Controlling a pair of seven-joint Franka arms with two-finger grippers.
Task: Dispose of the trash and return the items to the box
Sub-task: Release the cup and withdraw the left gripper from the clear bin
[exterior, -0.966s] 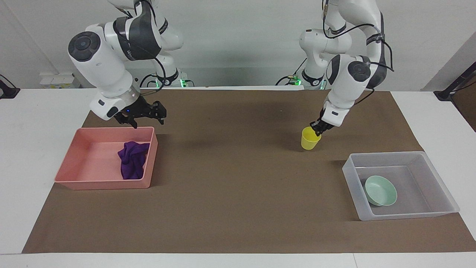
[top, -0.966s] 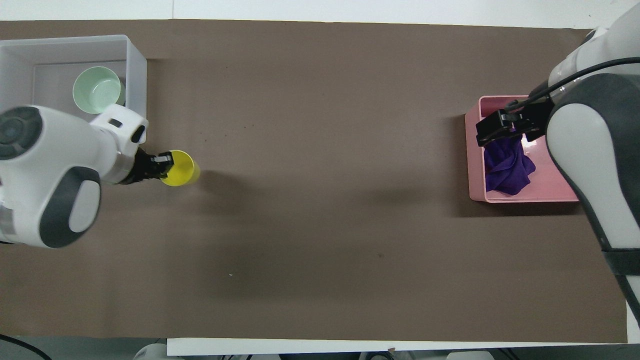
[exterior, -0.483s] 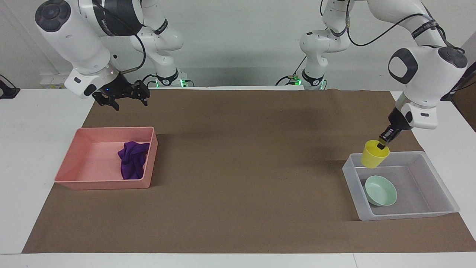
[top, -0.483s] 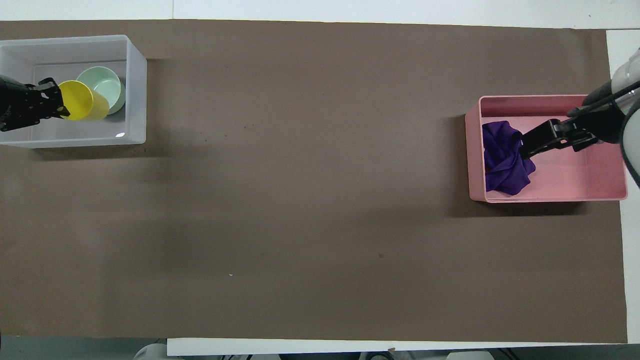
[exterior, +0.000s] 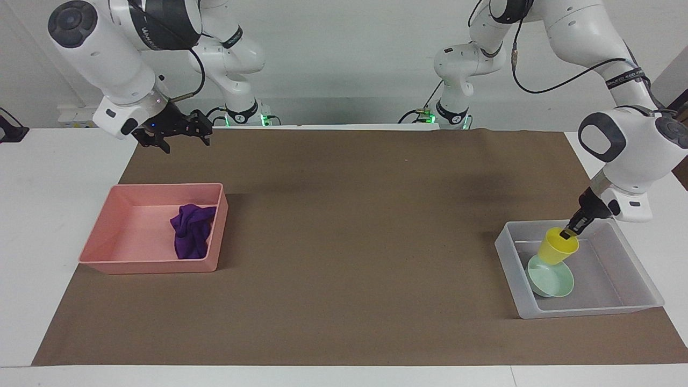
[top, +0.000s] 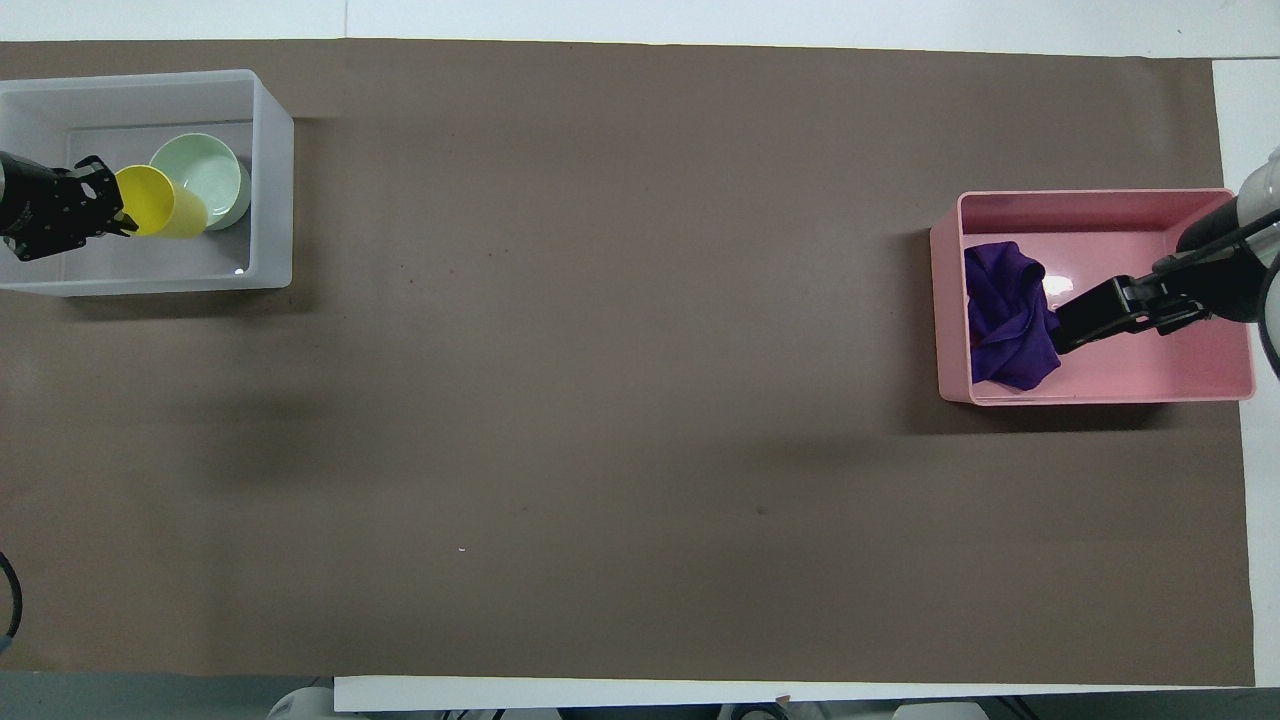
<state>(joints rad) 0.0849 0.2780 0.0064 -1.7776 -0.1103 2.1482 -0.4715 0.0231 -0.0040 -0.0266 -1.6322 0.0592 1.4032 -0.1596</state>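
Observation:
Next, my left gripper lets go of the yellow cup inside the mint-green bowl (top: 196, 194) in the clear-grey box.
My left gripper (exterior: 567, 234) is shut on the rim of the yellow cup (exterior: 557, 246) and holds it tilted, low inside the clear-grey box (exterior: 508, 269), right above the mint-green bowl (exterior: 552, 279) that lies in the box. I cannot tell whether cup and bowl touch. The overhead view shows the left gripper (top: 112, 205), the cup (top: 158, 200), the bowl (top: 203, 177) and the box (top: 272, 180). The purple cloth (exterior: 191, 232) lies in the pink tray (exterior: 161, 186). My right gripper (exterior: 185, 144) is open and empty, raised over the pink tray.
A brown mat (exterior: 344, 242) covers the table's middle. The pink tray (top: 1150, 375) with the cloth (top: 1005, 320) stands at the right arm's end, and the right gripper (top: 1068, 322) shows above it in the overhead view. The box stands at the left arm's end.
My left gripper carried the cup from the mat over the box and lowered it onto the bowl's area. My right gripper rose from the pink tray and drew back toward the robots.

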